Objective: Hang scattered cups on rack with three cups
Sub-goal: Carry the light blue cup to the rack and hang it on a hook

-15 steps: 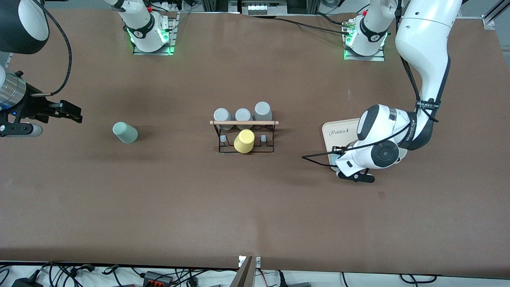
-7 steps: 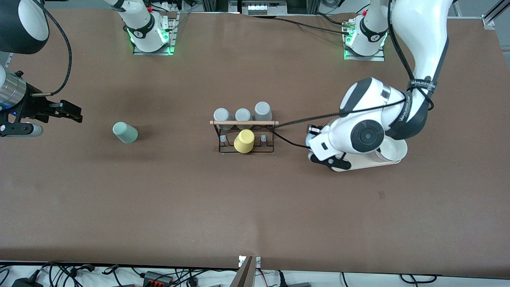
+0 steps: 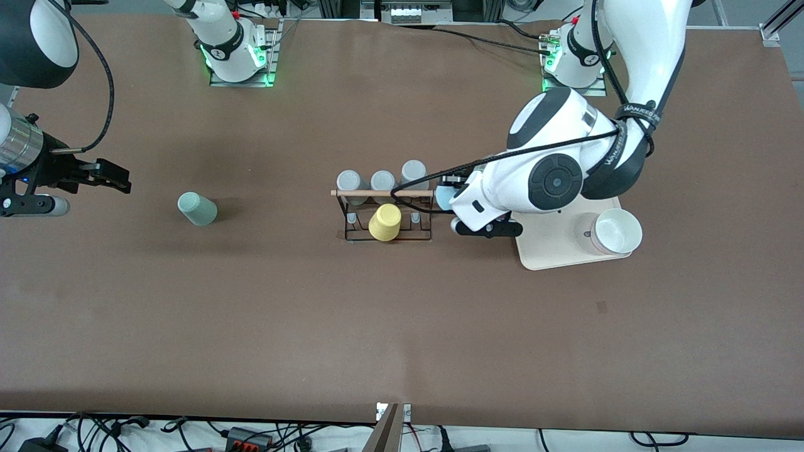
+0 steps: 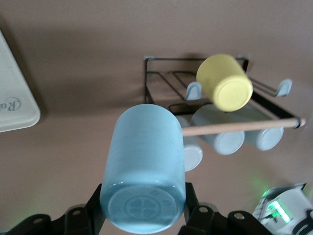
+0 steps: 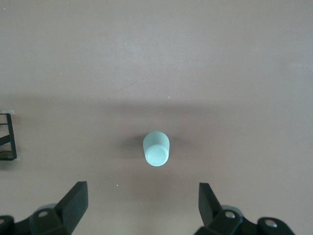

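Observation:
Next, my left gripper puts the light blue cup down on the rack's free hook (image 3: pixel 416 218) (image 4: pixel 193 92) beside the yellow cup, toward the cream tray.
My left gripper (image 3: pixel 447 199) is shut on the light blue cup (image 3: pixel 443 195) and holds it upside down just off the rack's end toward the left arm's end of the table. In the left wrist view the blue cup (image 4: pixel 144 171) sits between my fingers (image 4: pixel 191 201), its base toward the camera. The black wire rack (image 3: pixel 384 233) with its wooden rod (image 3: pixel 384 193) stands mid-table; it also shows in the left wrist view (image 4: pixel 161 83). The sage-green cup (image 3: pixel 197 208) lies toward the right arm's end. My right gripper (image 3: pixel 120 179) is open and waits over the table edge there, with the sage-green cup (image 5: pixel 157 149) in its view.
A yellow cup (image 3: pixel 385 222) hangs on the rack's near row and three grey cups (image 3: pixel 383 181) on its farther row. A cream tray (image 3: pixel 553 248) with a white bowl (image 3: pixel 617 231) lies beside the rack toward the left arm's end, under the left arm.
My left arm has carried the blue cup from over the cream tray across to the rack's end. The right arm has not moved.

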`<state>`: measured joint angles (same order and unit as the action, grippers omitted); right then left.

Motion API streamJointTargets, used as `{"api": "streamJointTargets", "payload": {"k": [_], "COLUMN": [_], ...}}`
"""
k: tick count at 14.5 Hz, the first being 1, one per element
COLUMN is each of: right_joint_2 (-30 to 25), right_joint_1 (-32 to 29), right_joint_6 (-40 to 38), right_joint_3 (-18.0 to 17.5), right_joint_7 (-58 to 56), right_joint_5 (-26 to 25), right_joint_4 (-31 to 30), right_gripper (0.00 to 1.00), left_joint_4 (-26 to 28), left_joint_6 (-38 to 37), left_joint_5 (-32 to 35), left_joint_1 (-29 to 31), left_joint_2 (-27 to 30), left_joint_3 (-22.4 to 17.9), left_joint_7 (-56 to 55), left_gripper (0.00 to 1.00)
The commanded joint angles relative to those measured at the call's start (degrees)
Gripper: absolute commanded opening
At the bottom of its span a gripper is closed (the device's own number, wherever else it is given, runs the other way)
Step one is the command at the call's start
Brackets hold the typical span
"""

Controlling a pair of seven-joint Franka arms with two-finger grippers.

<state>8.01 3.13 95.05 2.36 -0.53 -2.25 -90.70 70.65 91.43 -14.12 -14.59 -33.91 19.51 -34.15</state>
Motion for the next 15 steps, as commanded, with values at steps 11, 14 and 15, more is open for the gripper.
{"api": "streamJointTargets", "payload": {"k": [11, 14, 15], "right_joint_2": [-0.2, -0.2, -0.2], "right_joint_1": [0.2, 0.1, 0.1], "right_joint_6": [-0.7, -0.8, -0.9], "right_joint_3": [-0.1, -0.1, -0.1], "right_joint_7": [0.4, 0.4, 0.4], "right_joint_5": [0.0, 0.0, 0.0], "right_joint_4": [0.1, 0.1, 0.1], "right_gripper": [1.0, 1.0, 1.0], "left_joint_4": [-1.1, -1.0, -1.0], "left_joint_6": [12.0, 12.3, 13.6], "left_joint_5": [1.4, 4.4, 4.4], "left_joint_1": [-5.2, -5.9, -6.0], "left_joint_2": [-6.5, -8.4, -9.2], "left_joint_3": [-0.4, -0.3, -0.3], "left_joint_7": [-5.7, -5.4, -5.5], "left_gripper": [0.08, 0.08, 0.08]}}
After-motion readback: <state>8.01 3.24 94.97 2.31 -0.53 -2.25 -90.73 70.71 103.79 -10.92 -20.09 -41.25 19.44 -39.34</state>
